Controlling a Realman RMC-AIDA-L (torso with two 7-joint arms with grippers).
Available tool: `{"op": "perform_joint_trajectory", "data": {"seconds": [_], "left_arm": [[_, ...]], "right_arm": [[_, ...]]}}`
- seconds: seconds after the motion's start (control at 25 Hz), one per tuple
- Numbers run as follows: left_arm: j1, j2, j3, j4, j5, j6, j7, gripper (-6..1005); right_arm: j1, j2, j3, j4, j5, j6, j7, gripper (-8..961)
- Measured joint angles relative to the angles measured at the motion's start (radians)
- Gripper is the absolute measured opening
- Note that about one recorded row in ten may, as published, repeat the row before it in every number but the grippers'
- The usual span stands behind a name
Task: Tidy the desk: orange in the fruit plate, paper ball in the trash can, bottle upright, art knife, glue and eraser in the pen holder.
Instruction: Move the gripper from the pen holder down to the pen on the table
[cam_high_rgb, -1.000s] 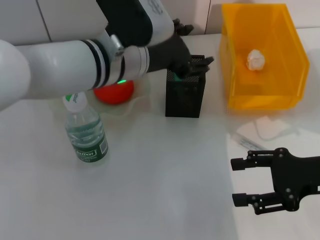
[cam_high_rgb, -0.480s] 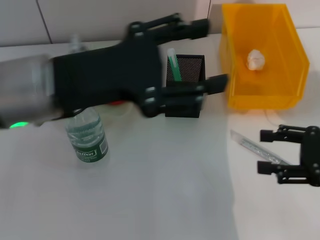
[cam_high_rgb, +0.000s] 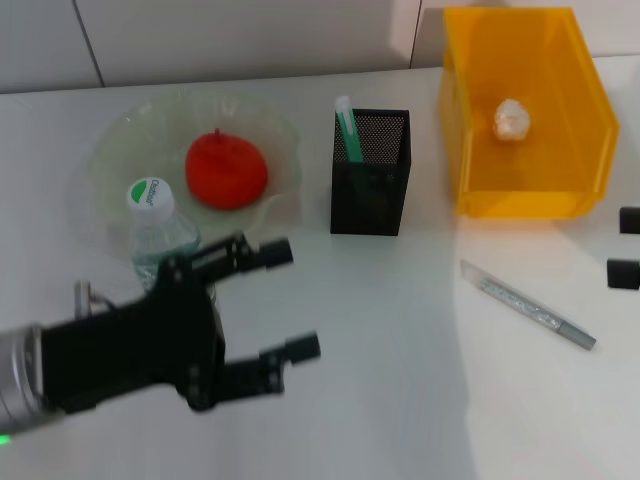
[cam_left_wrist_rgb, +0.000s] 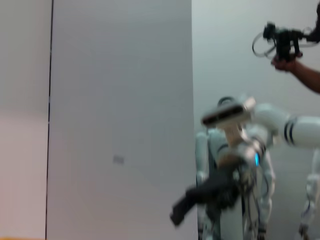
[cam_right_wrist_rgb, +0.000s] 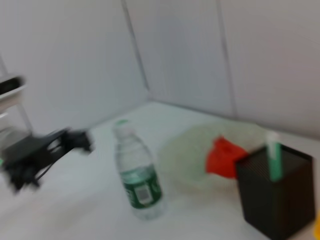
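My right gripper should next go to the art knife in front of the trash can and close on the middle of its glittery body (cam_high_rgb: 520, 302).
The orange (cam_high_rgb: 227, 170) lies in the fruit plate (cam_high_rgb: 118, 140). Just in front of the plate the bottle (cam_high_rgb: 152, 232) stands upright. A green-and-white glue stick (cam_high_rgb: 346, 120) pokes out of the black mesh pen holder (cam_high_rgb: 370, 190). In the trash can (cam_high_rgb: 470, 150) rests the paper ball (cam_high_rgb: 511, 118). The art knife (cam_high_rgb: 528, 305) lies flat on the table at the right. My left gripper (cam_high_rgb: 292, 300) hovers open and empty at the front left, beside the bottle. Only the fingertips of my right gripper (cam_high_rgb: 627, 246) show at the right edge, apart and empty. The eraser is out of view.
A wall runs along the back of the white table (cam_high_rgb: 380, 330). The right wrist view shows the bottle (cam_right_wrist_rgb: 137, 185), orange (cam_right_wrist_rgb: 225, 157) and pen holder (cam_right_wrist_rgb: 275, 197), with my left gripper (cam_right_wrist_rgb: 50, 147) farther off. The left wrist view shows a wall, another robot (cam_left_wrist_rgb: 235, 165) and a person's arm.
My left arm has pulled back from the pen holder to the front left, leaving the glue stick inside. My right gripper has moved right, to the edge of view, uncovering the art knife.
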Motion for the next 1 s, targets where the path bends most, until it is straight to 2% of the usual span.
{"op": "perform_joint_trajectory", "data": {"seconds": [0.04, 0.08, 0.12, 0.24, 0.28, 0.32, 0.4, 0.44, 0.48, 0.52, 0.64, 0.68, 1.0], "left_arm": [[-0.001, 0.0, 0.001, -0.022, 0.009, -0.003, 0.024, 794], [-0.008, -0.002, 0.002, -0.086, 0.036, -0.016, 0.087, 794], [-0.015, -0.002, 0.002, -0.119, 0.047, -0.022, 0.107, 794], [-0.031, -0.002, 0.0, -0.167, 0.054, -0.036, 0.121, 793], [-0.031, -0.002, 0.0, -0.167, 0.054, -0.036, 0.121, 793], [-0.05, -0.002, 0.004, -0.203, 0.058, -0.06, 0.125, 792], [-0.055, -0.002, 0.005, -0.207, 0.072, -0.069, 0.127, 792], [-0.055, -0.002, 0.005, -0.207, 0.072, -0.069, 0.127, 792], [-0.055, -0.002, 0.005, -0.207, 0.072, -0.069, 0.127, 792], [-0.06, -0.002, 0.006, -0.208, 0.09, -0.076, 0.128, 792], [-0.068, -0.002, 0.005, -0.211, 0.109, -0.089, 0.115, 792], [-0.068, -0.002, 0.003, -0.212, 0.112, -0.094, 0.114, 792], [-0.068, -0.004, 0.006, -0.215, 0.115, -0.132, 0.115, 791]], "right_arm": [[0.01, 0.0, -0.005, -0.059, -0.02, -0.007, 0.08, 773], [0.043, -0.001, -0.021, -0.175, -0.076, -0.017, 0.264, 773], [0.043, -0.001, -0.021, -0.175, -0.076, -0.017, 0.264, 773], [0.103, -0.003, -0.07, -0.29, -0.19, -0.027, 0.449, 773], [0.148, -0.005, -0.13, -0.338, -0.3, -0.03, 0.533, 774], [0.148, -0.005, -0.13, -0.338, -0.3, -0.03, 0.533, 774], [0.19, -0.008, -0.211, -0.357, -0.419, -0.032, 0.582, 774], [0.212, -0.009, -0.259, -0.358, -0.478, -0.032, 0.605, 774], [0.247, -0.004, -0.352, -0.351, -0.589, -0.024, 0.642, 774], [0.247, -0.004, -0.352, -0.351, -0.589, -0.024, 0.642, 773], [0.263, 0.004, -0.484, -0.325, -0.669, 0.02, 0.688, 772], [0.261, 0.005, -0.558, -0.299, -0.683, 0.069, 0.716, 771], [0.268, 0.002, -0.694, -0.168, -0.712, 0.233, 0.719, 762]]}}
